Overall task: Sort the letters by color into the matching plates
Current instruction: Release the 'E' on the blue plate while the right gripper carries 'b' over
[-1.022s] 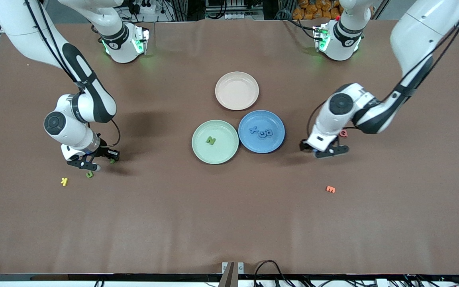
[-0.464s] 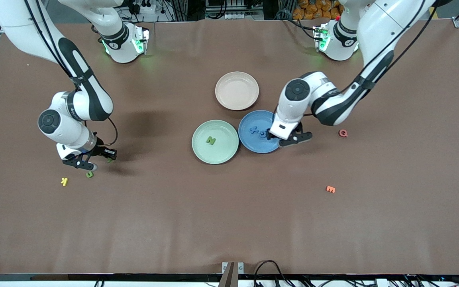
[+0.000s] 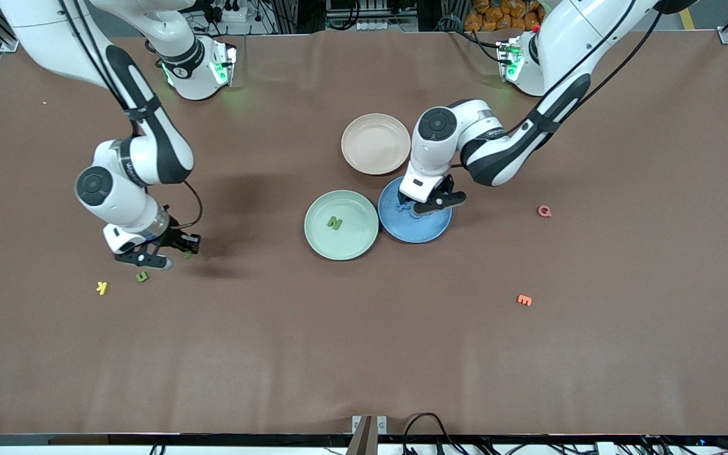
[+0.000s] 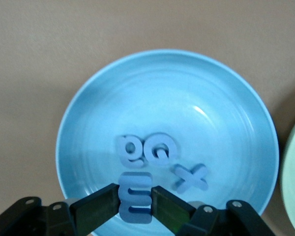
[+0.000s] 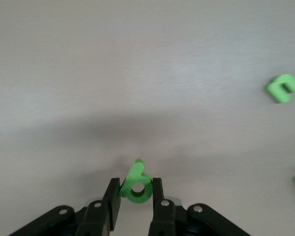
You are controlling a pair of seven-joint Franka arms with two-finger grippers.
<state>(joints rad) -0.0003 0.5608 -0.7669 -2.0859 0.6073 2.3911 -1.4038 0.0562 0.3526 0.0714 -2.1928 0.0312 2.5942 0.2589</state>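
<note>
My right gripper is going to let go of the small green letter on the mint green plate (image 3: 321, 219), next to the green N.
My left gripper (image 3: 430, 203) hangs over the blue plate (image 3: 416, 232), shut on a blue letter E (image 4: 135, 189) pinched between its pads. Three more blue letters lie in that plate (image 4: 187, 98), among them an X (image 4: 191, 178). Beside it, the mint green plate (image 3: 323, 243) holds a green N (image 3: 335, 222). Toward the right arm's end, my right gripper (image 3: 185, 251) is just above the tablecloth, shut on a small green letter (image 5: 135, 181). A green U (image 3: 142, 276) lies on the cloth close by, also visible as the green U (image 5: 283, 88) in the right wrist view.
An empty beige-pink plate (image 3: 375, 144) sits farther from the front camera than the other two. A yellow Y (image 3: 102, 288) lies beside the green U. A red Q (image 3: 544, 211) and an orange E (image 3: 524, 300) lie toward the left arm's end.
My left gripper has carried the blue E from near the red Q to over the blue plate. My right gripper has shifted slightly toward the plates with the green letter.
</note>
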